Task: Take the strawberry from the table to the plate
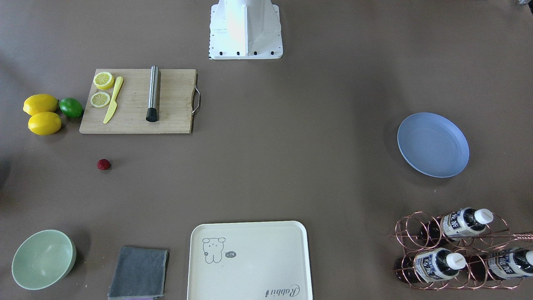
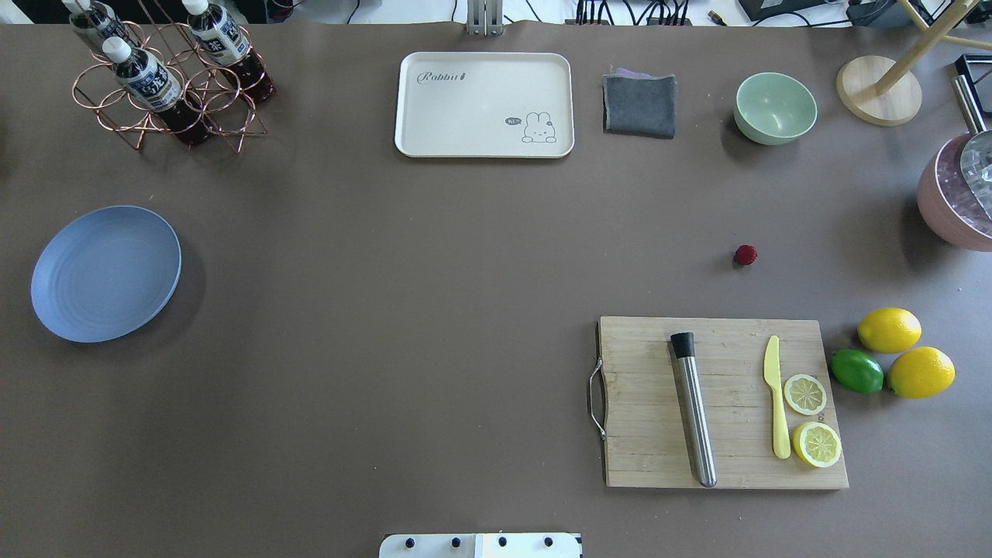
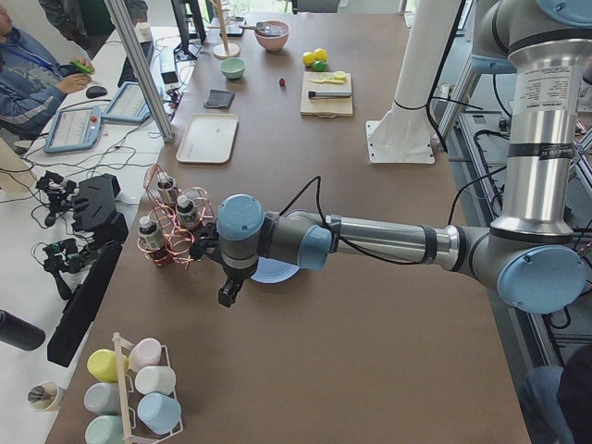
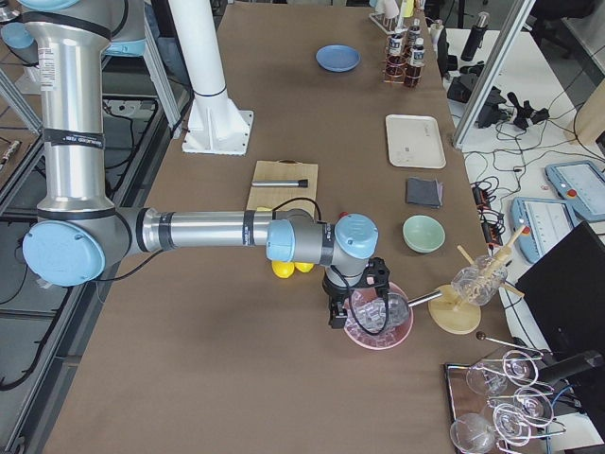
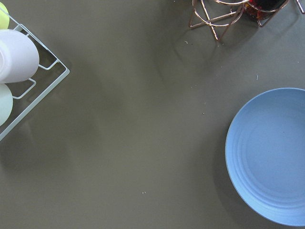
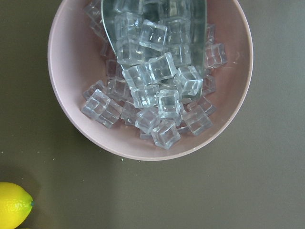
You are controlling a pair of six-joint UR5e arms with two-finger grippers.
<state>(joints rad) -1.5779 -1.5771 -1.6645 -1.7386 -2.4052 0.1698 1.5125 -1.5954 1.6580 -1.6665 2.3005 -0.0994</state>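
My left gripper needs to next move to the pale blue plate and close on the plate's rim (image 1: 468,146) (image 5: 227,155), on the side farthest from the strawberry.
The strawberry (image 1: 103,164) (image 2: 745,255) (image 3: 282,82) is a small dark red berry lying on the bare table (image 2: 387,310), a little beyond the cutting board. The pale blue plate (image 1: 433,144) (image 2: 106,273) (image 5: 269,157) sits empty at the opposite end of the table. My left gripper (image 3: 227,294) hangs just beside the plate, shows only in the left side view, and is open. My right gripper (image 4: 333,317) hovers open over a pink bowl of ice, far from the berry.
A wooden cutting board (image 2: 721,403) carries a steel muddler, a yellow knife and lemon slices. Two lemons (image 2: 889,329) and a lime lie beside it. A cream tray (image 2: 484,105), grey cloth (image 2: 639,105), green bowl (image 2: 775,107), bottle rack (image 2: 167,77) and pink ice bowl (image 6: 143,76) line the edges.
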